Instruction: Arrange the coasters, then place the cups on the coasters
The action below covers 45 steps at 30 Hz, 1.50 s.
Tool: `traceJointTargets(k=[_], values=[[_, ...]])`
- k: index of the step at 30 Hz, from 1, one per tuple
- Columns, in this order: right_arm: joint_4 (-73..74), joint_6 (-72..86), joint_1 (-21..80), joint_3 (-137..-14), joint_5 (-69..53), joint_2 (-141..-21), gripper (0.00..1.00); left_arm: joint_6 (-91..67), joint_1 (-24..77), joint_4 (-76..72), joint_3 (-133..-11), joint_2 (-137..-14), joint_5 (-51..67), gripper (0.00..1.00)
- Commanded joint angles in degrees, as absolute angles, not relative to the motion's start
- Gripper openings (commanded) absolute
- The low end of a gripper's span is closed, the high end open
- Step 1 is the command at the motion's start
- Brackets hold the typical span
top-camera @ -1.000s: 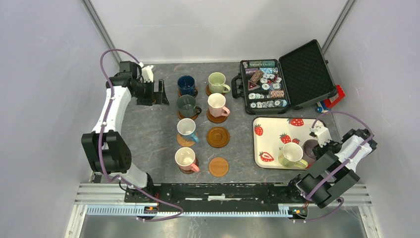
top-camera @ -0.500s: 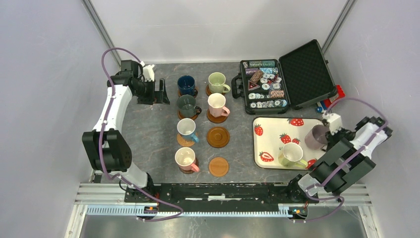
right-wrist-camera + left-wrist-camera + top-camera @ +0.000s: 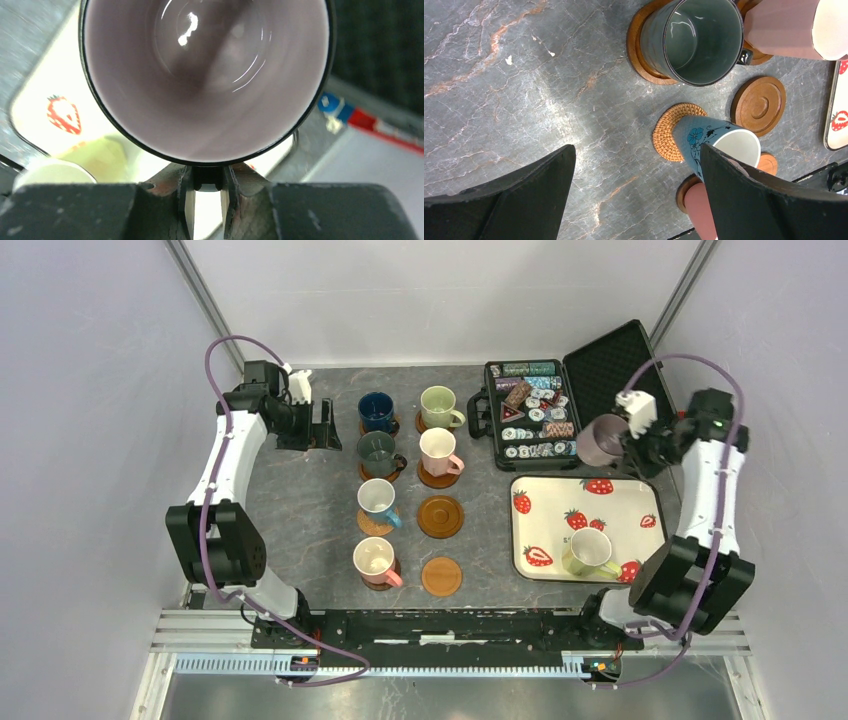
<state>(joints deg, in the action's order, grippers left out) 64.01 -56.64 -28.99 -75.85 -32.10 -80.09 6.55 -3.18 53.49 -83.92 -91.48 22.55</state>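
Note:
The mauve cup will go from my right gripper onto the bare dark brown coaster [image 3: 440, 515] beside the light blue cup.
My right gripper [image 3: 629, 439] is shut on the handle of a mauve cup [image 3: 602, 438], held in the air between the tray's far edge and the chip case. In the right wrist view the mauve cup [image 3: 205, 75] fills the frame, with the handle pinched in my right gripper [image 3: 206, 183]. A yellow cup [image 3: 588, 552] stands on the strawberry tray [image 3: 560, 508]. Several cups sit on coasters in two columns, among them dark blue [image 3: 377, 412] and salmon [image 3: 373, 560]. Two coasters [image 3: 440, 516] [image 3: 441, 576] lie bare. My left gripper [image 3: 322, 427] hangs open beside the dark blue cup, holding nothing.
An open black case of poker chips [image 3: 540, 410] lies at the back right, its lid [image 3: 612, 375] leaning toward the right arm. In the left wrist view a grey-green cup [image 3: 694, 40] and a light blue cup [image 3: 716, 142] on a woven coaster [image 3: 669, 131] stand close ahead.
The right gripper closed on the mauve cup's handle, lifted it out of the tray and carried it toward the back, up near the case. The left arm stayed still.

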Motion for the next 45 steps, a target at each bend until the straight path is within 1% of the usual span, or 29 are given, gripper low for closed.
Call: traceJointTargets(k=[1, 5, 9, 14, 17, 22, 25, 32, 37, 45], values=[[53.20, -35.74, -17.49, -78.53, -34.02, -75.23, 0.00, 7.28, -2.98, 52.91, -86.70, -89.10, 21.25, 1.00], [46.05, -25.31, -4.38, -76.32, -28.35, -72.99, 0.00, 7.62, -3.07, 52.94, -87.18, -88.61, 19.12, 1.00], [41.34, -18.63, 8.71, -72.81, -24.50, -71.55, 0.00, 7.77, -3.03, 52.91, -86.81, -87.64, 18.57, 1.00], [38.47, -15.12, 19.17, -66.67, -22.32, -69.75, 0.00, 8.41, -3.03, 52.40, -85.91, -86.85, 17.00, 1.00], [35.20, -12.97, 26.23, -63.20, -18.71, -69.68, 0.00, 8.59, -3.07, 52.56, -86.36, -86.79, 15.93, 1.00], [27.21, -8.45, 34.09, -56.18, -13.45, -69.07, 0.00, 8.38, -3.08, 52.78, -85.72, -86.31, 15.81, 1.00], [24.55, -6.39, 40.40, -53.16, -8.04, -69.83, 0.00, 8.37, -3.07, 52.90, -85.82, -86.07, 15.44, 1.00], [21.41, -1.78, 46.33, -51.98, -2.84, -73.63, 0.00, 9.04, -3.05, 53.26, -85.02, -84.94, 14.37, 1.00], [21.63, 1.82, 47.39, -53.41, -0.95, -77.85, 0.00, 9.15, -3.06, 53.26, -83.70, -84.38, 14.41, 1.00], [24.14, 2.64, 47.68, -59.25, -0.35, -83.73, 0.00, 9.64, -3.09, 53.26, -82.55, -83.58, 13.94, 1.00]])
